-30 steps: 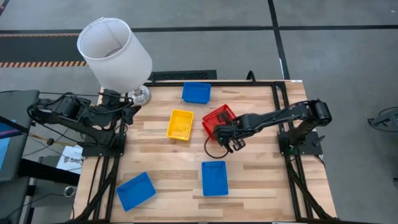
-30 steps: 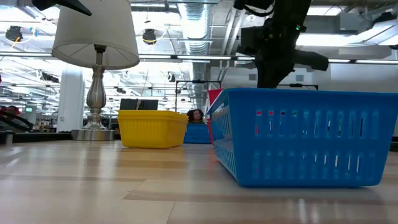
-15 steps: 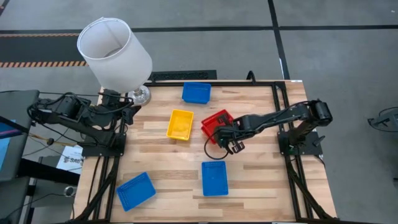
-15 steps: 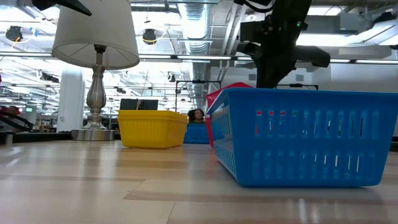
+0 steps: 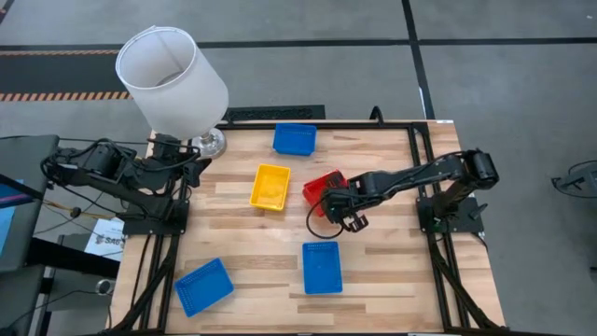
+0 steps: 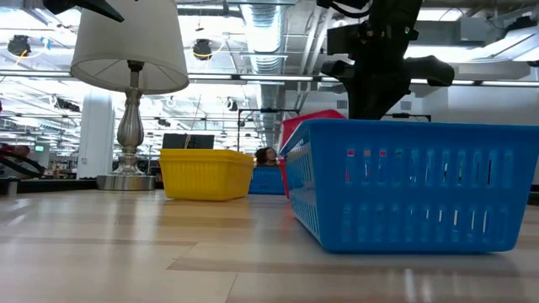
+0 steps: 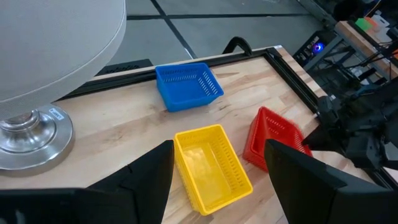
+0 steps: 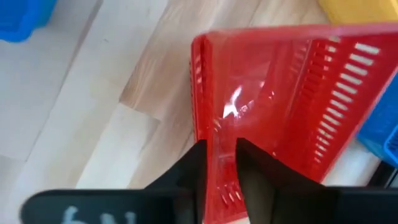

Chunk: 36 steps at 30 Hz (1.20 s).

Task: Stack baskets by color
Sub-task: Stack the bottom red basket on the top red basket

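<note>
The upper red basket sits tipped in the lower red basket; my right gripper already has the upper red basket's rim (image 8: 215, 118) between its fingers, and next I need to settle it flat and let go.
An upper red basket (image 5: 325, 189) sits tipped up in a lower red basket on the table's middle, and my right gripper (image 5: 340, 211) is on the upper red basket's near right side. A yellow basket (image 5: 270, 186) lies flat just left of it. One blue basket (image 5: 295, 139) sits at the far edge, another blue basket (image 5: 322, 267) in the near middle, and a third blue basket (image 5: 203, 286) at the near left corner. My left gripper (image 7: 217, 186) waits open above the table's far left, beside the lamp. My right gripper has the upper red basket's wall (image 8: 221, 186), near a corner, between its two fingers (image 8: 198, 167). The fingers slant down from the table's right. The upper red basket is tilted steeply with its held side raised. Its opposite lower edge (image 7: 250, 155) is down in the lower red basket, toward the yellow basket.
A table lamp with a white shade (image 5: 172, 78) stands at the far left corner on a metal base (image 7: 28, 134). A black frame rail (image 5: 415, 149) runs along the table's right edge. Bare wood lies between the near blue baskets.
The upper red basket has tipped up more steeply in my right gripper. It covers less of the table in the high view, and its raised rim stands higher in the low view. The upper red basket's lower edge has stayed in the lower red basket.
</note>
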Tool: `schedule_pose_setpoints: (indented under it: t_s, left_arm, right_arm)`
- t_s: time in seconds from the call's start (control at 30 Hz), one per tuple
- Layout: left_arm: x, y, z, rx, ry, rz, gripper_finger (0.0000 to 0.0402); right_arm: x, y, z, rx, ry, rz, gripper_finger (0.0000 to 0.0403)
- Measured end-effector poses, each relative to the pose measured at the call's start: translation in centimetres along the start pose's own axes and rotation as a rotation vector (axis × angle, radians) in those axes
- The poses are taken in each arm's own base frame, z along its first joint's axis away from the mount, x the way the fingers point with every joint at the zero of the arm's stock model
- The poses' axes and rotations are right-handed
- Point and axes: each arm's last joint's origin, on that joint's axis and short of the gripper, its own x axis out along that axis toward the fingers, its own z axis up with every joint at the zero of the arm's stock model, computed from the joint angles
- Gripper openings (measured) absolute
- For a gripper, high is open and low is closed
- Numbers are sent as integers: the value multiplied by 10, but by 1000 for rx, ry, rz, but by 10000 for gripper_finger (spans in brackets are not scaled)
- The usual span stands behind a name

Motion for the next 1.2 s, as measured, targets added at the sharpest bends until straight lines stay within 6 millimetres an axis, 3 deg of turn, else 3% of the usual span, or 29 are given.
schedule_pose_setpoints:
  t_s: [0.23,0.77,1.07,1.2]
  left_arm:
    - [0,1,0,7,3,6,238]
    - [0,1,-1,11,5,10,238]
    - [0,1,-1,11,5,10,238]
    - [0,1,-1,11,5,10,238]
  right_arm:
    - [0,-1,-8,-4,89,-19,147]
    - [1,-3,-2,53,-28,77,136]
    - [22,-1,1,46,24,103,99]
    - [26,2,1,28,56,102,56]
